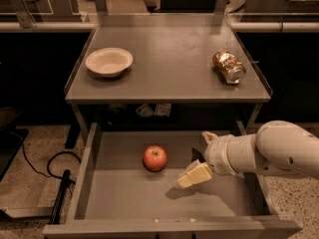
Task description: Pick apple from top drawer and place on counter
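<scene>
The robot's gripper needs to next move to the middle of the red apple [155,158] in the open top drawer and close there.
The red apple [155,157] lies on the flat bottom of the open top drawer [124,193], a little left of its middle. My gripper [195,169] hangs over the drawer just right of the apple, a short gap away, on a white arm coming in from the right. One cream finger [194,176] points down-left toward the drawer bottom and another short one sits above it at the wrist. Nothing is held. The counter [169,59] is the grey tabletop above the drawer.
A white bowl [108,61] stands on the counter's left side and a crushed gold-brown can [229,67] lies on its right side. Black cables [55,168] lie on the speckled floor left of the drawer. The drawer's low side walls flank the apple.
</scene>
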`<state>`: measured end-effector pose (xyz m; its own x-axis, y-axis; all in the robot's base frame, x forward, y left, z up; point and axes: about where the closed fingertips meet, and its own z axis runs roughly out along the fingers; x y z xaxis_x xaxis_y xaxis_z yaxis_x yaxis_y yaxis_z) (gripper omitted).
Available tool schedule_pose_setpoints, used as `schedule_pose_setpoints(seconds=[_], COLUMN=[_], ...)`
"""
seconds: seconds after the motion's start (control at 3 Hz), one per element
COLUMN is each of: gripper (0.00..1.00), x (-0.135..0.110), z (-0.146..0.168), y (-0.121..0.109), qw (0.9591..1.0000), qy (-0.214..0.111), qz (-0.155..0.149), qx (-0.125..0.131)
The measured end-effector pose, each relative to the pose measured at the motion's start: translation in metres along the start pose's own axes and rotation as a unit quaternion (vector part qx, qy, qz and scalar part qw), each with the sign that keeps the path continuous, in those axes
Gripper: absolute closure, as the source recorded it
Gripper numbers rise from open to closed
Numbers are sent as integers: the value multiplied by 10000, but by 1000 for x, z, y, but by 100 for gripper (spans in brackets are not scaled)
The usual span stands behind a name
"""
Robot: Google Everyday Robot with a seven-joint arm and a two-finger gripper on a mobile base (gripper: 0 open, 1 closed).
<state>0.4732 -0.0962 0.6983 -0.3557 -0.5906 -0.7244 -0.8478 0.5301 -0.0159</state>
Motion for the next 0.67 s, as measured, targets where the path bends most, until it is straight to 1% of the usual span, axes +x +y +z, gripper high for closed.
schedule_pose_setpoints(seconds=[0.33,0.67], gripper=[0,0], x=[0,-2], z=[1,19], y=[-1,3], qw=[10000,9997], qy=[-14,-262], qz=[11,1], qx=[-8,2])
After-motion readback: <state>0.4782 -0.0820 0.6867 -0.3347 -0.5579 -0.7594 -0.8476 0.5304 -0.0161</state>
